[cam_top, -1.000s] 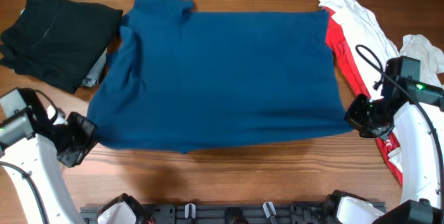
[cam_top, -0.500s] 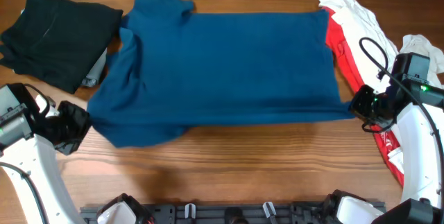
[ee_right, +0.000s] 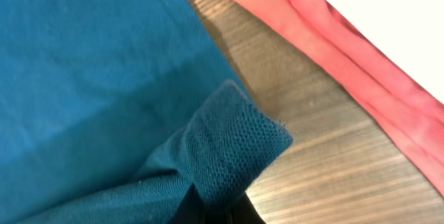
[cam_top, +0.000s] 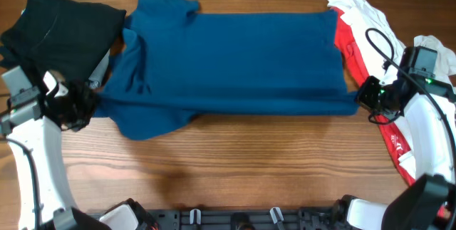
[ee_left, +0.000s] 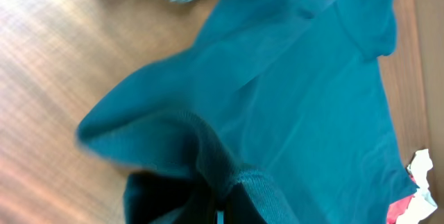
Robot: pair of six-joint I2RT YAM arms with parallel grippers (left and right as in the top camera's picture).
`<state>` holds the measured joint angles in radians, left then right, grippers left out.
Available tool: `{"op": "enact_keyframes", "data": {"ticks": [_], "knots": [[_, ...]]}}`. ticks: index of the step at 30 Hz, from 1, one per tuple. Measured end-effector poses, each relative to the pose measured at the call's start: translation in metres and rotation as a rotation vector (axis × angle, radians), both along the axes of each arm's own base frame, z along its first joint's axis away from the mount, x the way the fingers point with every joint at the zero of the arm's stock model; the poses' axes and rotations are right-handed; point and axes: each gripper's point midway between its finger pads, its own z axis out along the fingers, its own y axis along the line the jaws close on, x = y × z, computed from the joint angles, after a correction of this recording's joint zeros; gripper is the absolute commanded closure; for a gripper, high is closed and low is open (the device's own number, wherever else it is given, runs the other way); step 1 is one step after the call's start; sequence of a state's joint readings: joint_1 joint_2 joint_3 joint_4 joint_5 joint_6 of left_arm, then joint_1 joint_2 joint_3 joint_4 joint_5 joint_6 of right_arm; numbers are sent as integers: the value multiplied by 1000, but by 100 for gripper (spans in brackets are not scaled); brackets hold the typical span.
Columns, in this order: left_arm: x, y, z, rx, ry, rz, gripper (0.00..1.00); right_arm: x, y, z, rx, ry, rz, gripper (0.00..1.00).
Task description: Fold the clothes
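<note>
The robot's left gripper should release the edge of the deep-blue polo shirt on the spread cloth (cam_top: 125, 82) (ee_left: 239, 61) next to the small grey cloth.
The deep-blue polo shirt (cam_top: 228, 59) lies spread across the wooden table, collar at the far left, its near edge lifted and folding back over itself. My left gripper (cam_top: 84, 105) is shut on the shirt's near left corner (ee_left: 229, 175). My right gripper (cam_top: 365, 96) is shut on the near right corner (ee_right: 229, 148). A red T-shirt (cam_top: 370, 80) and a white T-shirt (cam_top: 363, 13) lie in a heap at the right edge; the red cloth also shows in the right wrist view (ee_right: 333, 50).
A folded black garment (cam_top: 60, 34) lies at the far left, with a small grey cloth (cam_top: 100, 70) beside it. Bare wooden table (cam_top: 235, 166) runs along the front. A black rail (cam_top: 235, 219) sits at the front edge.
Both grippers have carried the shirt's near edge away from the front of the table, toward the far side. The blue cloth now covers less table at the front.
</note>
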<state>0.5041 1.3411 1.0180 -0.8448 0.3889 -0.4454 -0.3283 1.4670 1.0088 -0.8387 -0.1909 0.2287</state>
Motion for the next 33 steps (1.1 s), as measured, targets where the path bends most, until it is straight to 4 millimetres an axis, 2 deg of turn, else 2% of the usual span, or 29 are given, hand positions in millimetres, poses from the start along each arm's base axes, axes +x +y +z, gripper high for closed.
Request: {"op": "enact_keyframes", "data": {"ticks": [5, 11, 17, 20, 25, 33], "knots": [[30, 1, -10, 20, -48, -36, 96, 16, 0, -16, 8, -6, 13, 96], [55, 2, -29, 24, -67, -55, 96, 36, 10, -28, 37, -49, 71, 96], [77, -6, -38, 36, -103, -93, 96, 56, 27, -25, 26, -121, 159, 96], [89, -18, -39, 49, -131, -131, 96, 68, 37, -20, 13, -168, 195, 96], [93, -23, -42, 88, -122, -140, 96, 76, 40, -17, -4, -199, 207, 95], [94, -11, -44, 156, -106, -108, 96, 80, 34, -16, -36, -211, 193, 95]]}}
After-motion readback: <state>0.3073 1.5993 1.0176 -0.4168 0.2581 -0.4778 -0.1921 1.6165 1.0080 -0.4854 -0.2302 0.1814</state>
